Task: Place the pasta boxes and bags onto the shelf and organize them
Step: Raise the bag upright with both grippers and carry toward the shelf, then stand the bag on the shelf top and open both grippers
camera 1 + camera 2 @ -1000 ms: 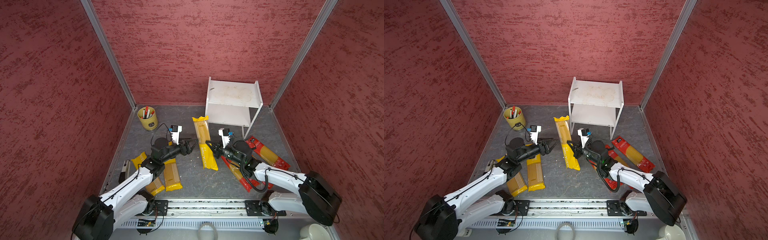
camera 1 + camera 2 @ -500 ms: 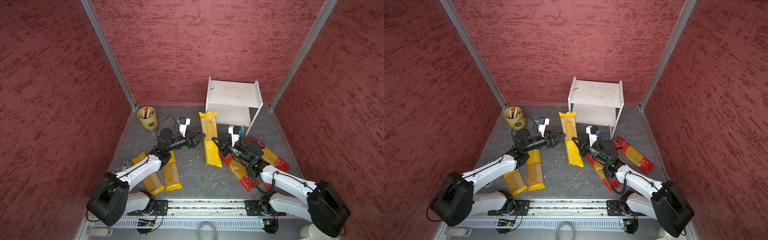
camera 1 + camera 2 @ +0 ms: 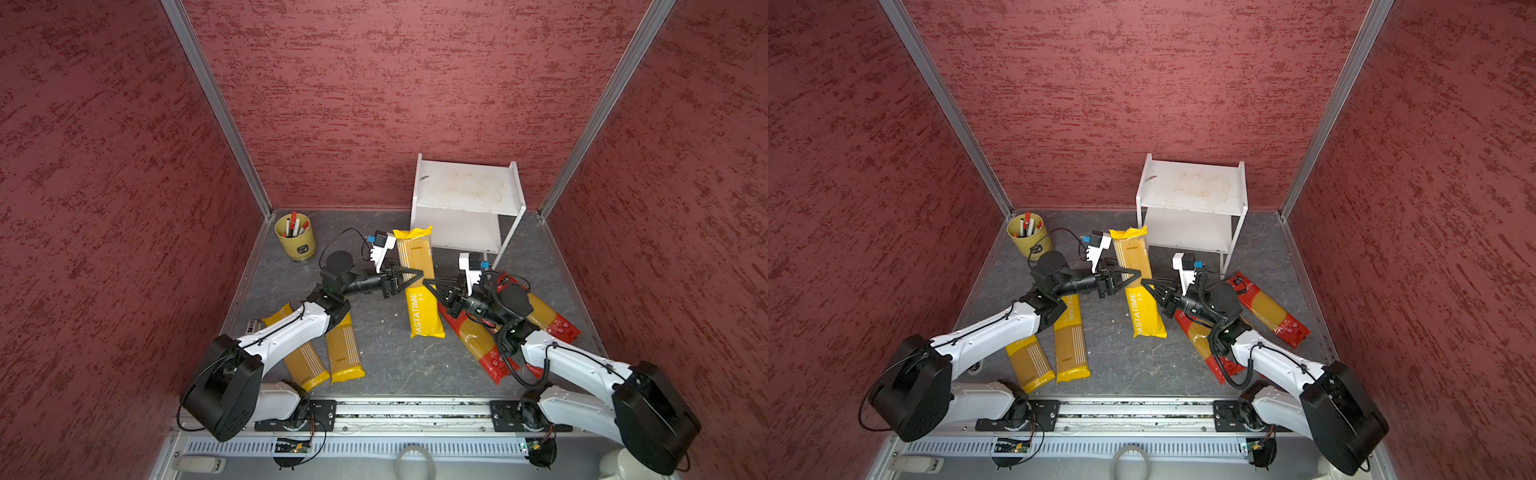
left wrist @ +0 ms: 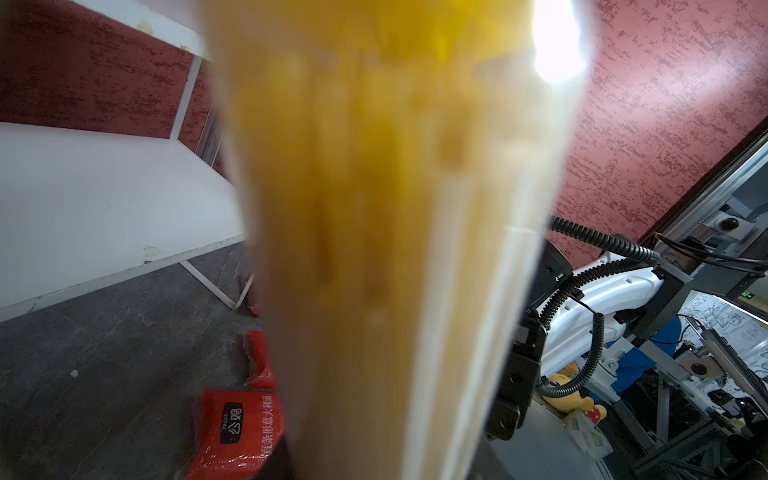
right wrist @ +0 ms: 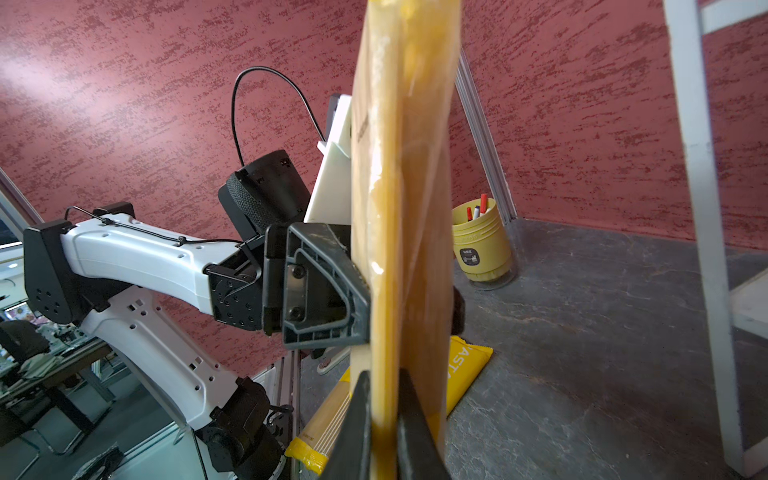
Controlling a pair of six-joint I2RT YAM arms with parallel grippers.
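Note:
My right gripper is holding the yellow pack by its middle next to my left gripper, so it should take the pack's lower end [image 3: 429,325] before putting it on the shelf.
A yellow PASTATIME pack [image 3: 419,299] [image 3: 1142,307] hangs tilted over mid-floor, its lower end held up off the floor. My left gripper [image 3: 414,277] [image 3: 1133,276] is shut on it from the left. In the right wrist view one of the left gripper's fingers [image 5: 332,286] presses the pack's near face. My right gripper [image 3: 427,285] [image 5: 384,415] is shut on the pack's right edge. Two more yellow packs [image 3: 343,349] [image 3: 303,361] lie flat at the left. Red packs [image 3: 478,345] [image 3: 548,320] lie at the right under my right arm. The white shelf [image 3: 465,191] [image 3: 1192,187] stands behind.
A yellow-green cup of pens [image 3: 295,235] [image 5: 482,245] stands in the back left corner. Red walls close in three sides. A metal rail [image 3: 407,409] runs along the front edge. The shelf's front leg [image 3: 509,237] stands close behind my right wrist.
The yellow pack has moved back toward the shelf and stands steeper. My left gripper has come in from the left and closed on it. My right gripper has kept its hold.

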